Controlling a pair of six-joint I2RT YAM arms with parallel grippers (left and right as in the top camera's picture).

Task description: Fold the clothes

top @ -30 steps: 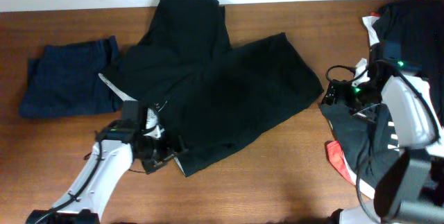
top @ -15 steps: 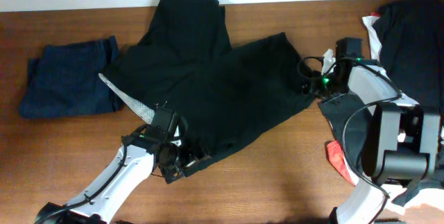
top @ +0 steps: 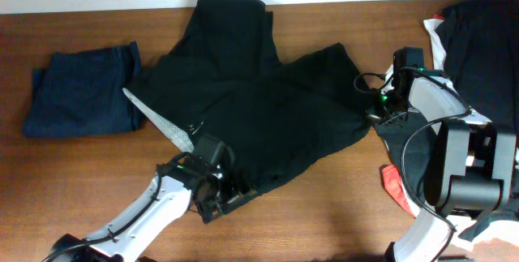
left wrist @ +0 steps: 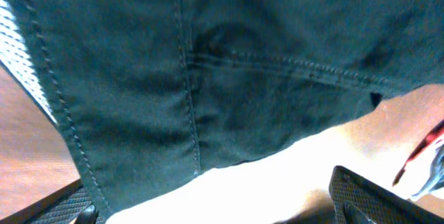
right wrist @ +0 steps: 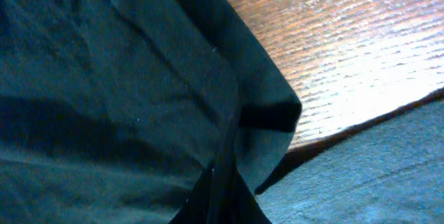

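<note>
My left gripper should pinch the hem's near corner (top: pixel 209 216), since the black garment's near hem slants up to my right gripper, and then both should lift the garment straight.
A plain black garment (top: pixel 251 104) lies spread across the middle of the table, with a pale lining strip (top: pixel 158 122) showing at its left edge. My right gripper (top: pixel 374 110) is shut on its right edge. In the right wrist view, a pinched fold of the black garment (right wrist: pixel 139 78) runs into the right gripper (right wrist: pixel 225 193). My left gripper (top: pixel 224 199) stands open at the garment's near hem. In the left wrist view, the stitched hem of the black garment (left wrist: pixel 208 78) reaches the left gripper (left wrist: pixel 215 210) beside the left finger (left wrist: pixel 66 207).
A folded dark navy garment (top: pixel 77 92) lies at the left. A heap of black clothes (top: pixel 478 43) with white trim and a red bit (top: pixel 393 182) fills the right edge, under my right arm. Bare wooden table (top: pixel 324 213) runs along the front.
My right gripper closed on the black garment's right edge. The garment shifted a little to the right. My left gripper slid right along the near hem and stayed open.
</note>
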